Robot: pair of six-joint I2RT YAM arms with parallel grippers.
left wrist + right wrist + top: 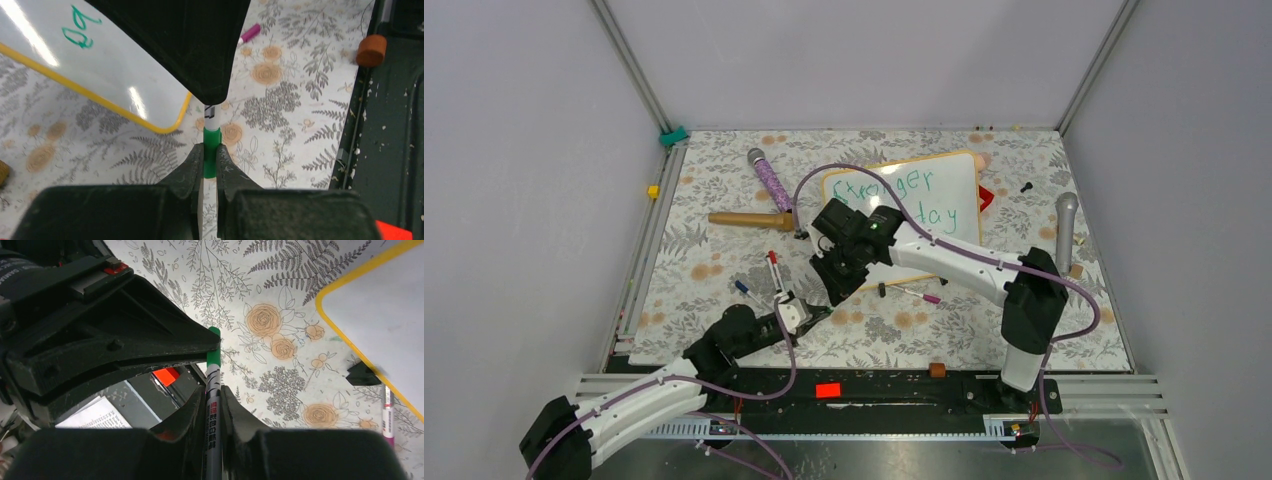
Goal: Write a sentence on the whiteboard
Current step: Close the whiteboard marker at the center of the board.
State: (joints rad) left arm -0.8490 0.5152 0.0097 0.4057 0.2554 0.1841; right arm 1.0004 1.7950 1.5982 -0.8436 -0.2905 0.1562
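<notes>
My right gripper is going to set the green-capped marker down on the table (pixel 815 288) between the red marker and the whiteboard.
The whiteboard (pixel 944 215) lies at the back middle of the table, and the green sentence (pixel 894 192) on it is partly covered by my right arm. The left wrist view shows a few green letters (pixel 80 32) on the whiteboard (pixel 115 75). A green-capped marker (pixel 213 390) is held between both grippers just in front of the board's near corner. My right gripper (pixel 214 392) is shut on its grey barrel. My left gripper (pixel 210 150) is shut on its green cap (pixel 212 142), which sits on the marker's end. In the top view the left gripper (pixel 816 314) and right gripper (pixel 836 290) meet tip to tip.
A pink marker (pixel 921 296) lies by the board's front edge. Red and blue markers (pixel 773 268) lie left of the grippers. Behind them are a purple glitter microphone (pixel 769 180) and a wooden handle (pixel 749 219). A grey microphone (pixel 1065 230) lies at the right. A brown block (pixel 937 369) sits on the front rail.
</notes>
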